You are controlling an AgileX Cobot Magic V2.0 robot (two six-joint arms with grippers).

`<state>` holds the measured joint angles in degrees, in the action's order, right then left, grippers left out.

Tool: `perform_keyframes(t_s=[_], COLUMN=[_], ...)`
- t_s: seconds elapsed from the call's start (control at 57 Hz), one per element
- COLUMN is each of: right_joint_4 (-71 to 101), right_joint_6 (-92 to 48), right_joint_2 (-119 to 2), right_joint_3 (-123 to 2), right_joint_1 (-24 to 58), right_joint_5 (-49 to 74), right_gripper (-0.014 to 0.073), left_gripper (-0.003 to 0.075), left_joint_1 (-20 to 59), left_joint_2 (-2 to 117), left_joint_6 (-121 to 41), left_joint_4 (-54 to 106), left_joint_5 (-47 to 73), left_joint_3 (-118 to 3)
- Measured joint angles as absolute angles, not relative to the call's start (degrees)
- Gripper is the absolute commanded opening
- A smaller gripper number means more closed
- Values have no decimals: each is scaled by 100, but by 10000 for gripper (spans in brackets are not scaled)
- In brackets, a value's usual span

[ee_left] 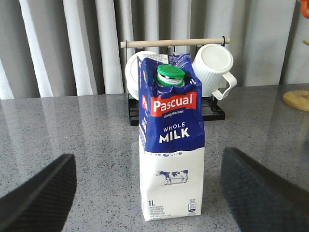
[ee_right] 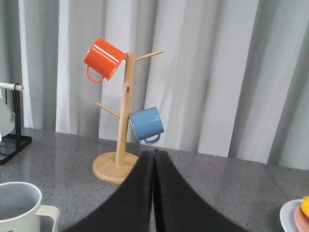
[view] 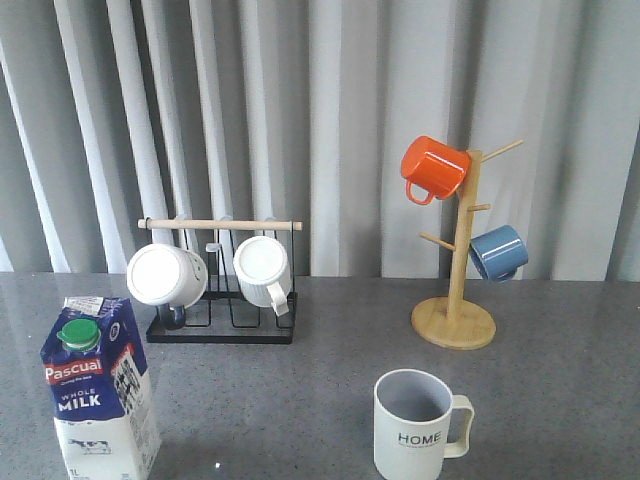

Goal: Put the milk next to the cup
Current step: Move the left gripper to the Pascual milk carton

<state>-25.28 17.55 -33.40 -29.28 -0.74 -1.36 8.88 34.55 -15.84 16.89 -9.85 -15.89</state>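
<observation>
My left gripper needs to grip the milk carton at the height of its MILK lettering (view: 82,402) (ee_left: 174,136), well below the green cap.
The milk carton (view: 98,395), blue and white with a green cap, stands upright at the front left of the grey table. The left wrist view shows the milk carton (ee_left: 171,145) straight ahead of my open left gripper (ee_left: 149,188), whose fingers (ee_left: 41,193) stand wide apart, short of the carton and not touching it. The cup (view: 415,425), pale grey with "HOME" lettering, stands at the front centre-right, handle to the right. Its rim shows in the right wrist view (ee_right: 19,208). My right gripper (ee_right: 153,159) is shut and empty, to the right of the cup. Neither gripper shows in the front view.
A black rack (view: 222,325) with a wooden bar holds two white mugs (view: 165,275) behind the milk. A wooden mug tree (view: 455,320) carries an orange mug (view: 433,168) and a blue mug (view: 497,252) behind the cup. A plate (ee_right: 295,215) lies at the far right.
</observation>
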Motion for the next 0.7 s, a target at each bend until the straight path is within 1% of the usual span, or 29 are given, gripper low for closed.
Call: perform_keyframes(t_s=[0.456, 0.544, 0.701], right_joint_4=[-2529, -2529, -2529], right_joint_6=[1755, 1755, 1755], right_joint_2=[-3340, -3340, -3340], right_joint_3=[-2928, -2928, -2928], right_joint_1=[-74, -74, -74], right_joint_5=[-136, -136, -136], right_gripper=[-9, -9, -9], left_gripper=[599, 630, 718], left_joint_1=[888, 900, 1091], left_joint_2=[3530, 3714, 3997], left_joint_6=[-721, -566, -159], left_joint_4=[1689, 1663, 1180], left_joint_5=[-1071, -1226, -1488], left_joint_3=[-1589, -1589, -1589])
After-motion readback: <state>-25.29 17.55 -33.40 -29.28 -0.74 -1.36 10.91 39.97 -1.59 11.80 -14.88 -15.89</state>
